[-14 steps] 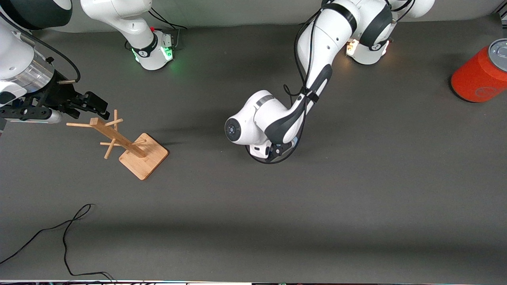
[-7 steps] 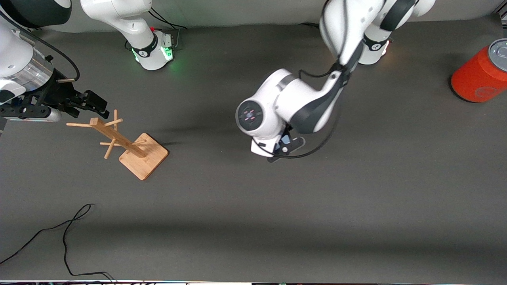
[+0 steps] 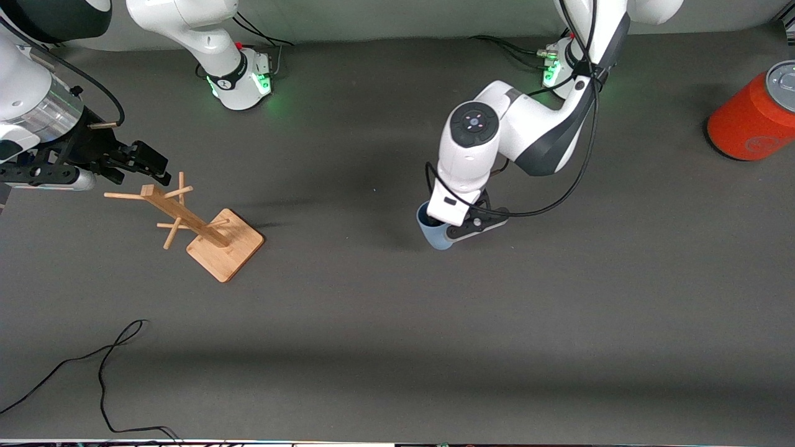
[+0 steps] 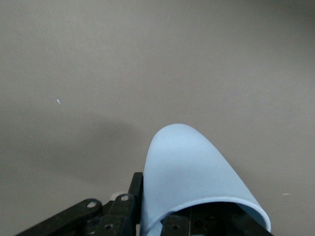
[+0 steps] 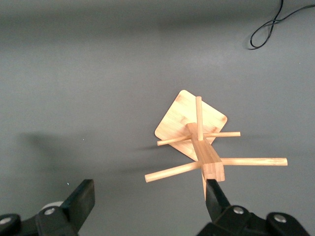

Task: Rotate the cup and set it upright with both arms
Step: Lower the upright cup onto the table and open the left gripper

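Observation:
My left gripper will set the light-blue cup free on the bare table (image 3: 443, 224) between the peg rack and the orange cylinder.
The light-blue cup (image 3: 436, 234) is at the middle of the table with its dark mouth turned up toward the front camera. Its base is clear of the table. My left gripper (image 3: 456, 227) is shut on the cup's wall at the rim. In the left wrist view the cup (image 4: 189, 169) fills the lower middle, with one black finger (image 4: 136, 189) pressed on its outer wall; the other finger is hidden inside. My right gripper (image 3: 140, 164) waits open, with nothing in it, above the peg rack's top; it also shows in its own wrist view (image 5: 147, 191).
A wooden peg rack (image 3: 208, 230) (image 5: 197, 142) stands on its square base toward the right arm's end. A big orange cylinder with a grey lid (image 3: 751, 121) sits at the left arm's end. A black cable (image 3: 105, 366) lies near the front edge.
The left arm has swung up and its wrist has twisted partway around with the cup in its grip. The cup, hidden under the wrist before, now shows mouth up. The right arm has not moved.

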Tool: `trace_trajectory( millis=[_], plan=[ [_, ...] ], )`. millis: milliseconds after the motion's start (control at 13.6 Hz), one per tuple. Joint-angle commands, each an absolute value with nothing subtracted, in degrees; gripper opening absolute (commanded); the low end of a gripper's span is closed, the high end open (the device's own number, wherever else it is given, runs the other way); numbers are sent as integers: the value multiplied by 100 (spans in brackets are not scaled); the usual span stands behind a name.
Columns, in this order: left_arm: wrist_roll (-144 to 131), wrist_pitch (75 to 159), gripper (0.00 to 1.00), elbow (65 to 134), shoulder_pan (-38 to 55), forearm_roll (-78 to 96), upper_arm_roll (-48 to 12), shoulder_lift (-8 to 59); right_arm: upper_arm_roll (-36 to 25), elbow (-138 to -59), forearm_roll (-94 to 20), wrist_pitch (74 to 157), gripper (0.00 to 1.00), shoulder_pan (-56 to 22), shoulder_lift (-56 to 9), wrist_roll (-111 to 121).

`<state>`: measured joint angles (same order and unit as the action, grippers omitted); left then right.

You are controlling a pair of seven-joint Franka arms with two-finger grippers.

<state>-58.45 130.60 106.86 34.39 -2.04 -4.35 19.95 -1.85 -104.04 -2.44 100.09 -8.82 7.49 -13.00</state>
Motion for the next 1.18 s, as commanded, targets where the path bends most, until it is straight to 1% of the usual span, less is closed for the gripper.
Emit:
trace_trajectory(
  millis=[0, 74, 221, 369, 737, 959, 1032, 1106],
  plan=[
    [-5013, 13799, 0, 11812, 3375, 348, -457, 1870, -229, -10468, -184, 9984, 100, -932, 870, -1230],
    [-4566, 13703, 0, 11795, 3314, 787, -457, 2020, -229, -10468, -176, 9993, 100, -932, 870, -1230],
    [-4115, 13588, 0, 11778, 3278, 1290, -457, 2100, -220, -10468, -176, 10002, 100, -932, 870, -1230],
    [-4105, 13570, 0, 11707, 3287, 1327, -457, 2162, -220, -10476, -176, 10002, 100, -940, 870, -1230],
    [-4104, 13588, 0, 11356, 3305, 1388, -466, 2715, -211, -10485, -176, 9993, 100, -949, 879, -1230],
    [-4026, 13439, 0, 11215, 3287, 1521, -457, 2760, -211, -10494, -176, 9993, 100, -949, 870, -1230],
    [-3921, 13378, 61, 11180, 3244, 1521, -457, 2768, -211, -10494, -176, 9993, 100, -949, 870, -1230],
    [-3850, 13368, 100, 11154, 3234, 1521, -457, 2795, -211, -10494, -176, 9993, 100, -949, 870, -1230]
  ],
)
